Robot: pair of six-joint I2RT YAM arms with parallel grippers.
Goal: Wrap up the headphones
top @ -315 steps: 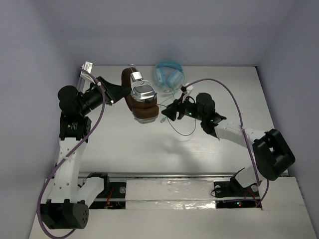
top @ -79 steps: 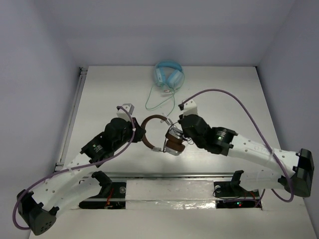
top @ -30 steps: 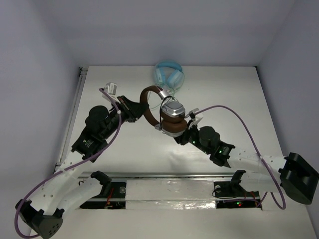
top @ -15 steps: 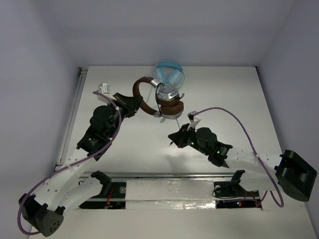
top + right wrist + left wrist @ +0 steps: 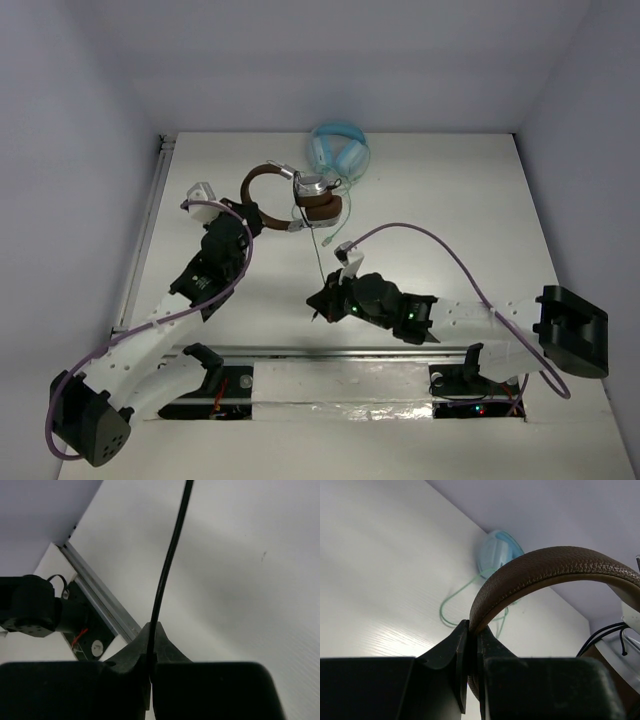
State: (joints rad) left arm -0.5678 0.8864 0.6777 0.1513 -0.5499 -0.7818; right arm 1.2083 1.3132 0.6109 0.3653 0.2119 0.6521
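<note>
I should put the brown headphones down with my left gripper on the open table (image 5: 400, 243) behind the wrist of my right gripper.
The brown headphones (image 5: 312, 200) hang above the table at the back centre, their headband (image 5: 258, 180) arching left. My left gripper (image 5: 247, 212) is shut on that headband (image 5: 550, 562); in the left wrist view the leather band is pinched between the left gripper (image 5: 472, 630) jaws. A thin dark cable (image 5: 318, 262) runs straight down from the earcups to my right gripper (image 5: 318, 305) near the front. In the right wrist view the cable (image 5: 172, 555) is clamped between the shut jaws of the right gripper (image 5: 151, 630).
Light blue headphones (image 5: 338, 150) lie at the back of the table, just behind the brown pair, with a pale green cable (image 5: 455, 597) trailing forward. A metal rail (image 5: 330, 352) runs along the near edge, close below my right gripper.
My right gripper has shut on the cable and drawn toward the near edge, pulling it straight. My left gripper has lowered the headphones.
</note>
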